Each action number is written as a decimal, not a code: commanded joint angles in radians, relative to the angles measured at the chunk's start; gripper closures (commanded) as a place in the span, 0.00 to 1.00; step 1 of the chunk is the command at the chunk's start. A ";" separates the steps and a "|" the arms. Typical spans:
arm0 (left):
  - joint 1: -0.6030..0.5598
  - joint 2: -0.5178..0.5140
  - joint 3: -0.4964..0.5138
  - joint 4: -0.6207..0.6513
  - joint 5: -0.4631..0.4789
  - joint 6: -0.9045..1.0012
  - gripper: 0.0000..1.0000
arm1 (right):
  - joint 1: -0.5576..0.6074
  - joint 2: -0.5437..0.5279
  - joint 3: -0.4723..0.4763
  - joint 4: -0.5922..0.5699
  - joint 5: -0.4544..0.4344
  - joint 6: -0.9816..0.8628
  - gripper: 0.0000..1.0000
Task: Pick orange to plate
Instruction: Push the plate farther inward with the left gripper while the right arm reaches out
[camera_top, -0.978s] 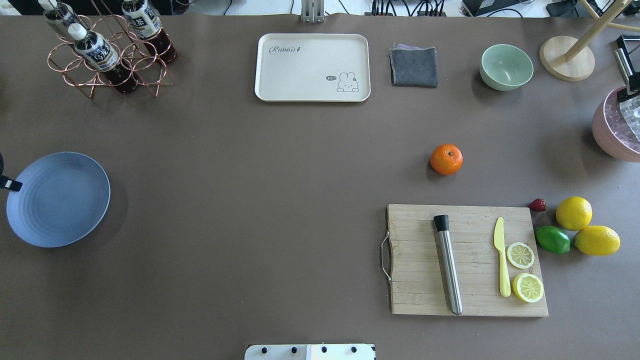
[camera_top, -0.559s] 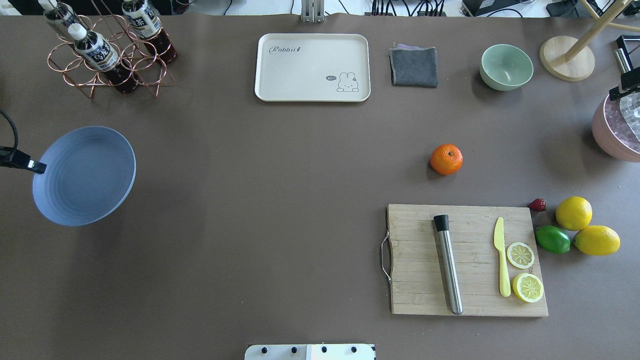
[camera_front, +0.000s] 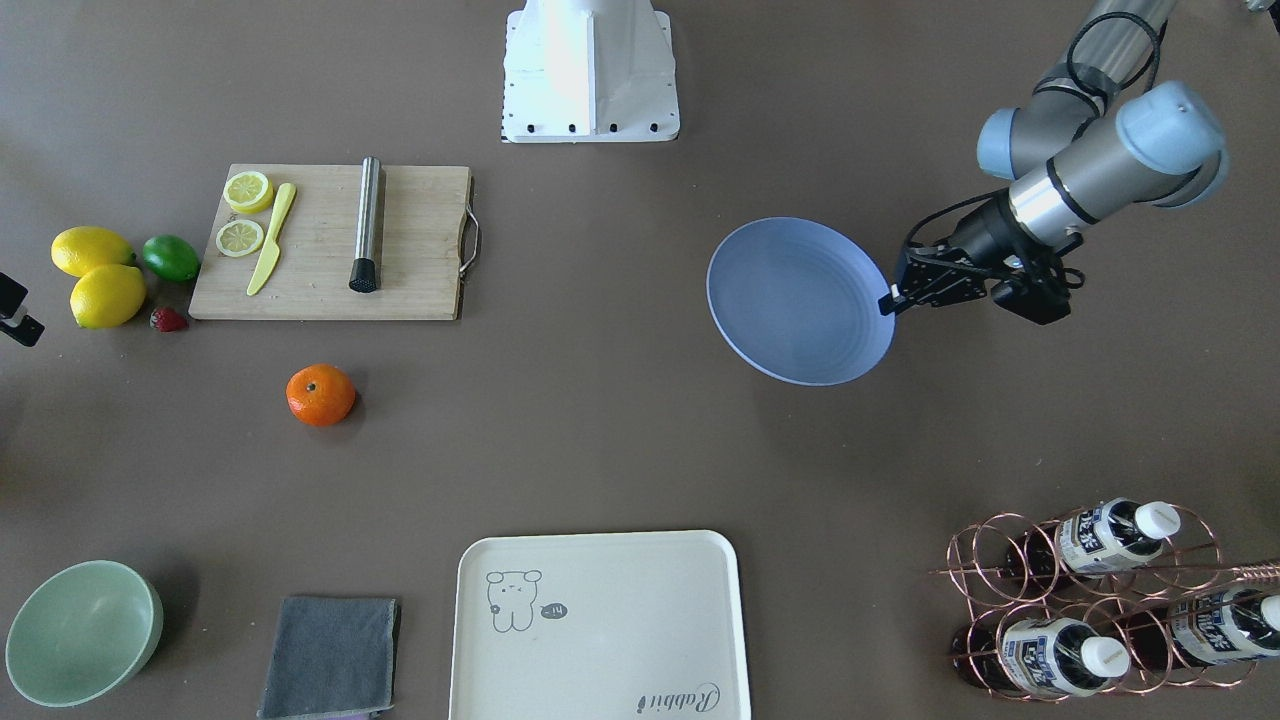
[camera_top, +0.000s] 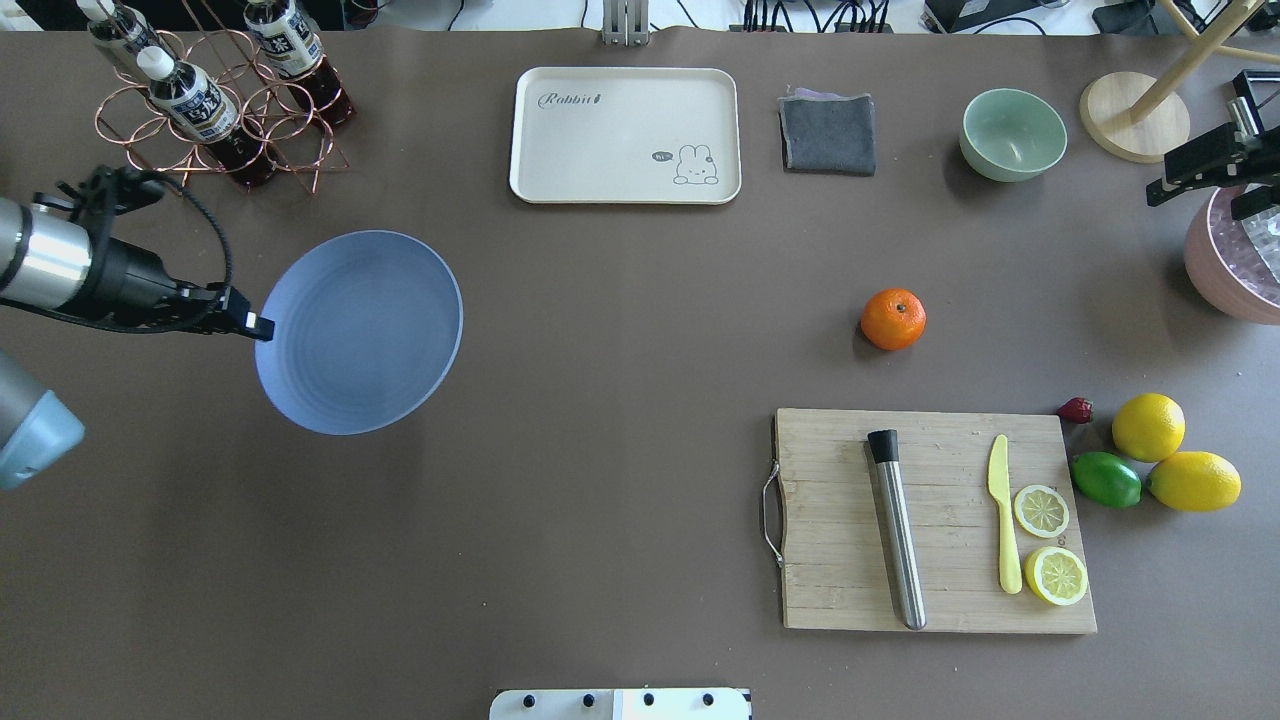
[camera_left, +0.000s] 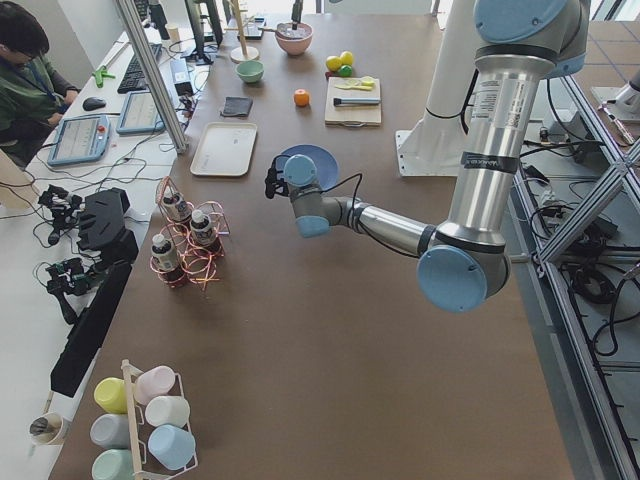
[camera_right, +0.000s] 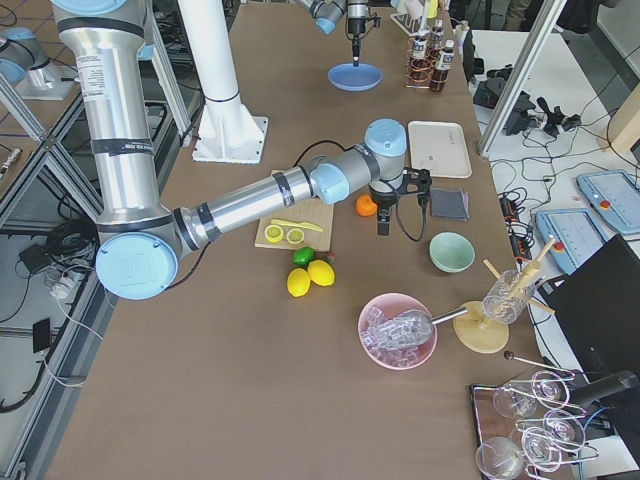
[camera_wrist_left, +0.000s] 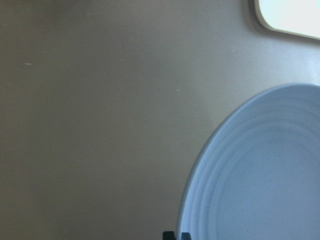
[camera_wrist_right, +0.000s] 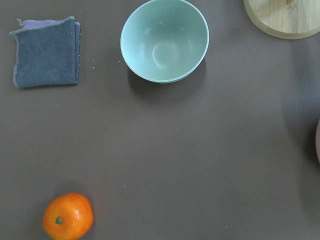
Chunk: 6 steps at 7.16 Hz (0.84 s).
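Next, I let go of the blue plate with my left gripper on the bare table (camera_front: 570, 305) just past the cutting board's metal handle. The plate still hangs tilted above the table.
The blue plate (camera_top: 370, 330) hangs tilted above the table on its left half, well apart from the orange. My left gripper (camera_top: 255, 327) is shut on the plate's near rim; in the front view that grip shows at the plate's right edge (camera_front: 888, 300). The plate (camera_wrist_left: 260, 175) fills the lower right of the left wrist view. The orange (camera_top: 893, 319) sits on the bare mat right of centre, beyond the cutting board. My right gripper (camera_top: 1215, 180) hovers open at the far right, over the pink bowl's edge. The orange (camera_wrist_right: 68, 216) lies at the lower left of the right wrist view.
A wooden cutting board (camera_top: 840, 590) holds a steel muddler, a yellow knife and lemon slices. Two lemons (camera_top: 1148, 426), a lime and a strawberry lie to its right. At the back stand a cream tray (camera_top: 625, 135), grey cloth (camera_top: 828, 133), green bowl (camera_top: 1012, 133) and bottle rack (camera_top: 215, 110).
My left arm has carried the plate up off the table and to the right, toward the centre. The right gripper has edged in from the right edge. The orange has not moved.
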 joint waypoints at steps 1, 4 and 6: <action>0.165 -0.147 -0.037 0.158 0.191 -0.110 1.00 | -0.067 0.039 0.010 0.000 -0.035 0.118 0.00; 0.307 -0.276 -0.097 0.453 0.396 -0.112 1.00 | -0.151 0.067 0.007 0.000 -0.086 0.176 0.00; 0.321 -0.287 -0.077 0.500 0.439 -0.106 1.00 | -0.194 0.088 0.008 0.002 -0.114 0.252 0.00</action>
